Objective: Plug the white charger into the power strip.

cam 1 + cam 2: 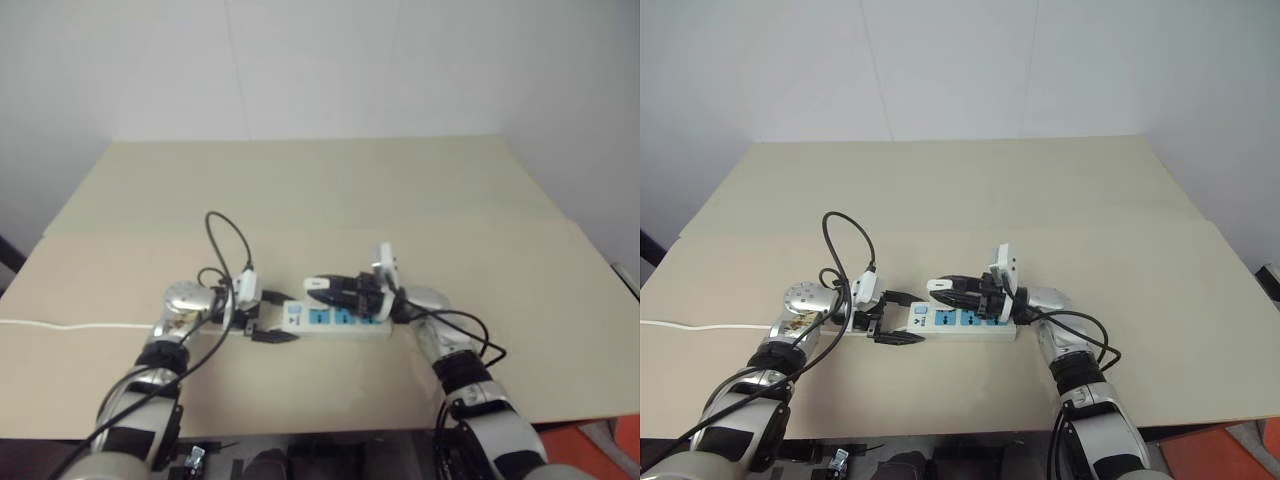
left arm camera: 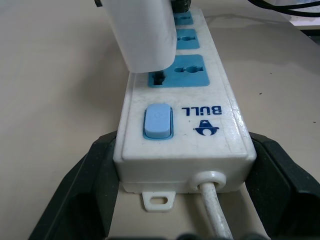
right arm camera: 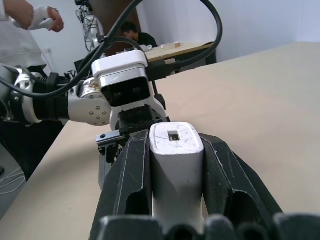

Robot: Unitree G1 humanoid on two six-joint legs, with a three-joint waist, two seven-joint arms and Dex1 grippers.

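I will let go of the white charger with my right gripper in the power strip's blue socket (image 1: 319,308) nearest the switch.
The power strip (image 1: 345,320) lies on the tan table, a long white bar with blue socket faces. My left gripper (image 1: 272,318) is shut on its switch end; in the left wrist view its black fingers (image 2: 85,190) flank the strip (image 2: 220,100) by the blue switch. My right gripper (image 1: 325,290) is shut on the white charger (image 3: 176,160) and reaches in over the strip. The charger (image 2: 145,35) sits right above the socket nearest the switch. Whether its prongs are in the holes I cannot tell.
The strip's thin white cord (image 1: 60,325) runs left across the table (image 1: 300,190) and off its edge. Black cables loop over my wrists. In the right wrist view a person (image 3: 30,20) stands beyond the table's left side.
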